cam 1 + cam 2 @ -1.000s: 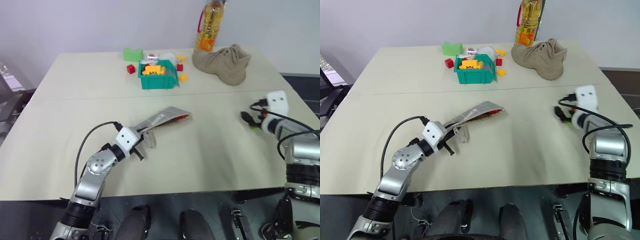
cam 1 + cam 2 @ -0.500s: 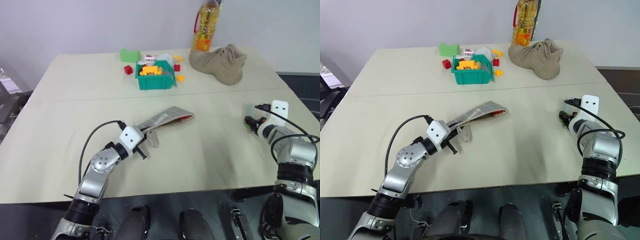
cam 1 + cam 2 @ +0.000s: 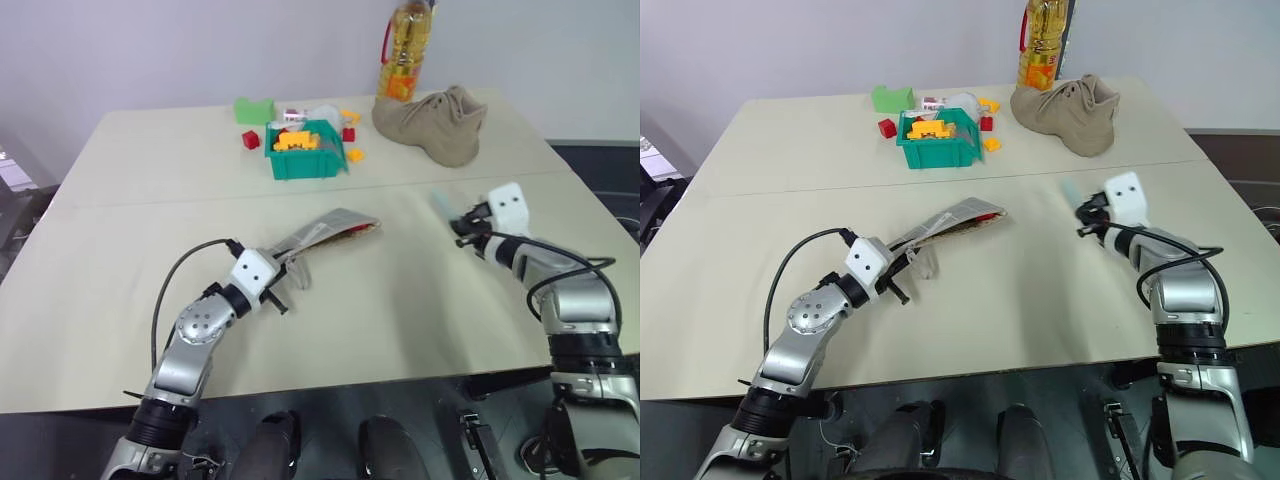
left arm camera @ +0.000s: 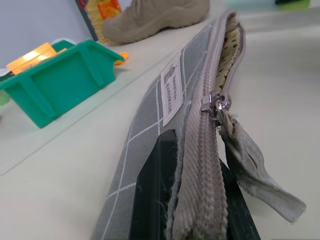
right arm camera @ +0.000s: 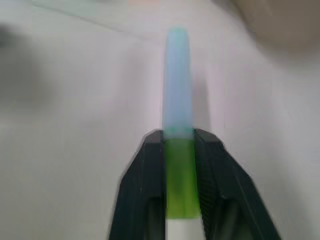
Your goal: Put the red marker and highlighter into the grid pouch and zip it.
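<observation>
I will let go of the highlighter with my right gripper inside the grid pouch's opening (image 3: 352, 233), next to the red marker.
The grid pouch (image 3: 328, 229) lies mid-table, grey with white lines and a white label (image 4: 171, 90), its zipper partly open at the far end. A bit of red (image 3: 367, 230), apparently the red marker's end, shows in that open mouth. My left gripper (image 3: 284, 277) is shut on the pouch's near zipper edge, and the zipper pull (image 4: 216, 103) sits just beyond its fingers (image 4: 152, 190). Above the table to the pouch's right, my right gripper (image 3: 463, 232) is shut on the highlighter (image 5: 178, 125). Its light-green body sits between the fingers, and its pale cap (image 3: 442, 204) sticks out ahead.
At the back stand a green bin (image 3: 305, 163) of yellow blocks, loose red blocks (image 3: 250, 139), a green block (image 3: 254, 108), a tan shoe (image 3: 432, 125) and an oil bottle (image 3: 401, 60). Bare tabletop (image 3: 410, 290) lies between the pouch and my right gripper.
My right gripper has closed on the highlighter, lifted it off the table and swung left toward the pouch. The left gripper keeps its hold on the pouch.
</observation>
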`<action>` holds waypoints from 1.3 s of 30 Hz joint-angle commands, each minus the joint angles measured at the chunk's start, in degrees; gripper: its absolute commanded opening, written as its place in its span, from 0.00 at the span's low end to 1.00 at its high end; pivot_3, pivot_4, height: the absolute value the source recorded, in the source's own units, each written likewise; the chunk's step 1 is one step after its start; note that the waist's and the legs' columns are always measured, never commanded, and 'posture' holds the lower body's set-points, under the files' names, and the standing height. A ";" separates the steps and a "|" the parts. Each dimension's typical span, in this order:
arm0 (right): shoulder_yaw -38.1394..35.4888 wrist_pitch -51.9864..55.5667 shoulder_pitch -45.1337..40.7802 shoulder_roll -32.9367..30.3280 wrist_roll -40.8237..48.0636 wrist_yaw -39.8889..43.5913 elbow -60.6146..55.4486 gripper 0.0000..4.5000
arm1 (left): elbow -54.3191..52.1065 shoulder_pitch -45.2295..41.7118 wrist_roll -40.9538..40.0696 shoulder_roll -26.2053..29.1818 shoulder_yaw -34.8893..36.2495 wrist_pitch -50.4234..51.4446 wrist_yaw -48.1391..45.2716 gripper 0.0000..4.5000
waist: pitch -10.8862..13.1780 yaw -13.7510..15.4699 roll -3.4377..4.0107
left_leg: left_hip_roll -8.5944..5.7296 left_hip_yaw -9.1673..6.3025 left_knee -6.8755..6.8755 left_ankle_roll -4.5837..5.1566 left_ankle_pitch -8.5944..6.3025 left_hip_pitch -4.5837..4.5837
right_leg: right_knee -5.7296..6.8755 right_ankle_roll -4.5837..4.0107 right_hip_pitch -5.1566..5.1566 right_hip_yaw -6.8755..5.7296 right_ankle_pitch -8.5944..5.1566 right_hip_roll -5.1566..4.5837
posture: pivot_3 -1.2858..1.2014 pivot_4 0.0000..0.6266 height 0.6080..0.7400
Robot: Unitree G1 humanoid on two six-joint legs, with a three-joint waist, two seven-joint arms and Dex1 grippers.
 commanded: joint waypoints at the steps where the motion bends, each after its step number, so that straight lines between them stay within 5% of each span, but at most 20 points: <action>1: 2.86 -7.19 0.85 -3.65 0.58 8.96 -7.90 0.05 | 0.20 -0.84 -1.02 1.30 2.51 -0.79 0.25 0.00 | -0.01 0.03 -0.03 | 0.01 -0.01 0.02 0.00 0.00 0.01 | -0.01 0.01 0.03 -0.01 -0.01 0.01 | 0.52 0.24 1.00; 30: 17.39 -25.26 -6.23 -5.37 -17.31 17.20 -7.84 0.05 | -1.61 -1.42 -1.05 2.56 -0.89 -3.35 -5.76 0.00 | 0.02 0.20 -0.08 | -0.02 -0.02 0.07 0.00 -0.02 -0.01 | -0.03 0.00 0.01 0.00 0.00 -0.05 | 0.52 0.24 1.00; 39: 23.73 -34.80 -10.44 -1.00 -23.94 16.89 -6.22 0.05 | -2.87 -1.88 -1.47 1.99 -2.15 -2.98 -7.65 0.00 | 0.02 0.11 -0.08 | -0.02 -0.03 0.07 0.00 -0.02 -0.02 | -0.03 0.00 0.01 0.00 0.00 -0.04 | 0.52 0.24 1.00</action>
